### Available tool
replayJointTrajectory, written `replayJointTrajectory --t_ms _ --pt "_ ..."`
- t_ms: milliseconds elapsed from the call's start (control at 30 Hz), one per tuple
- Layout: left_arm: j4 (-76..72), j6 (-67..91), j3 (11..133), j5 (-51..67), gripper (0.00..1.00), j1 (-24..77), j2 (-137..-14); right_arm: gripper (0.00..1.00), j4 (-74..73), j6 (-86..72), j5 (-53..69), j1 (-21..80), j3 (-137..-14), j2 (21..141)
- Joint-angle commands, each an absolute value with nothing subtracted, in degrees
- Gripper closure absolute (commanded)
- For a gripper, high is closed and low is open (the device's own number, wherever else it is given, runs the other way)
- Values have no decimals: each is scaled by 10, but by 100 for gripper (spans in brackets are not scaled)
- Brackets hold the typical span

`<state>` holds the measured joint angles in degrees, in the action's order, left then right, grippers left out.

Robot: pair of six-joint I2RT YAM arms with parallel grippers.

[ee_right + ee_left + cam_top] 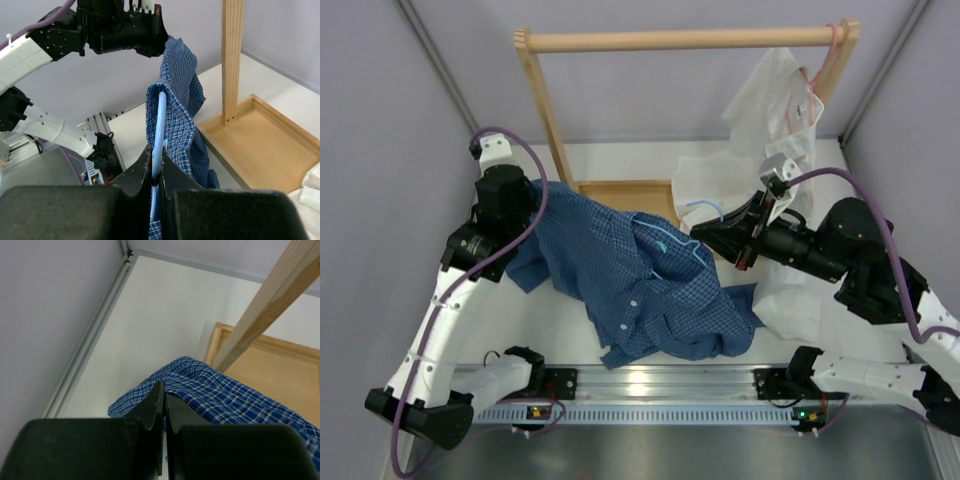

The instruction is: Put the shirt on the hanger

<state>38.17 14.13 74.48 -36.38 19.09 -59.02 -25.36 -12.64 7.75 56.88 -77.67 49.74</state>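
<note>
The hanger is pinched only near its hook by my right gripper, so my left gripper will steady the hanger while my right gripper takes the shirt's shoulder [711,276] and hanger together.
The blue checked shirt [640,290] is lifted and spread between the two arms over the table's middle. My left gripper [527,203] is shut on its far left edge, with cloth pinched between the fingers in the left wrist view [164,390]. My right gripper [708,236] is shut on the thin light-blue hanger [667,243]. In the right wrist view the hanger wire [160,120] rises from the jaws into the shirt [182,100], which drapes over it. The hanger's hook shows beside my right gripper's tips in the top view.
A wooden rack [680,40] stands at the back on a wooden base tray [620,193]. A white shirt [770,120] on a pink hanger [828,55] hangs at the rack's right end and spills onto the table. A metal rail [640,385] runs along the near edge.
</note>
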Motion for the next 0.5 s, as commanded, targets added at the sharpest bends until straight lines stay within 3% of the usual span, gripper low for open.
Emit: replayJointTrajectory --t_ms 0,133,167,200,233,333,433,467 --pt "376 169 753 -303 100 184 -574 100 -206 -127 68 574 -801 505" --pt "402 155 776 -304 99 171 -590 100 -202 -126 55 574 -806 518" --pt "416 140 784 -288 45 171 -591 100 -203 -124 52 574 -807 519" --pt "420 135 798 -267 7 171 -585 100 -206 -120 50 574 -808 526" --pt "420 125 802 -203 2 171 -575 100 -207 -110 50 574 -809 529" --pt "396 95 810 -75 2 171 -517 100 -225 -80 54 574 -811 536" --pt "327 62 798 156 2 171 -476 100 -229 -63 82 573 -795 529" --pt "316 47 797 280 2 171 -475 100 -229 -60 97 574 -790 526"
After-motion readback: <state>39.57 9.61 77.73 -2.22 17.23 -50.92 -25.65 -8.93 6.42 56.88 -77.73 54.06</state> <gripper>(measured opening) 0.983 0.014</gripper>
